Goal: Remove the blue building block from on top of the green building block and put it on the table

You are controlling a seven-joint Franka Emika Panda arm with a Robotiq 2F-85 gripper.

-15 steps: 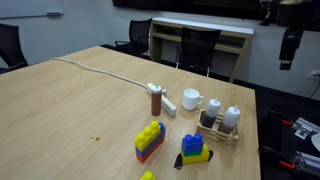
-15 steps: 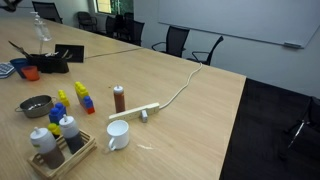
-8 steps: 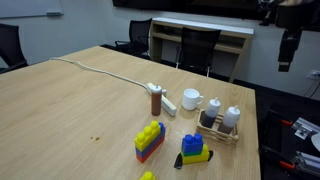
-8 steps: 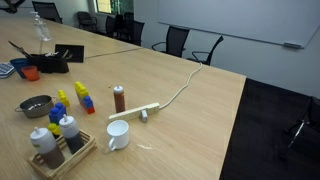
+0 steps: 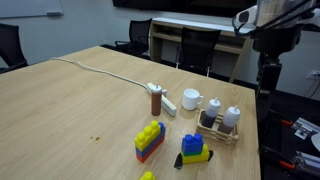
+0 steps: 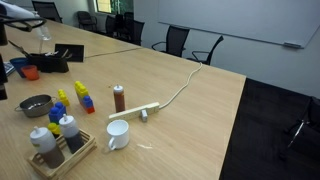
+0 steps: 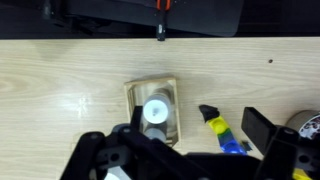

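Observation:
The blue building block has to come off the green building block. My gripper will close on the blue building block's upper part [image 5: 191, 139] [image 7: 233, 147].
The blue building block [image 5: 192, 143] sits on the yellowish-green building block [image 5: 198, 156] on the wooden table [image 5: 70, 110], near its front edge. In the wrist view the pair shows as green [image 7: 217, 127] and blue [image 7: 233, 146], with a small black piece at one end. My gripper [image 5: 267, 80] hangs high above the table's right edge, well away from the blocks. In the wrist view its fingers [image 7: 180, 138] stand wide apart and empty. In an exterior view the pair [image 6: 59, 102] is small and unclear.
A yellow-blue-red stack [image 5: 149, 140] stands left of the pair. A wooden tray with shakers [image 5: 222, 123] lies behind it, also in the wrist view [image 7: 153, 104]. A white mug [image 5: 191, 100], brown bottle [image 5: 156, 100], power strip [image 5: 161, 92], metal bowl [image 6: 36, 105] and office chairs are around.
The arm has come down and to the left. More of it now shows at the top right of an exterior view, and it has entered the left edge of the other. The blocks have not moved.

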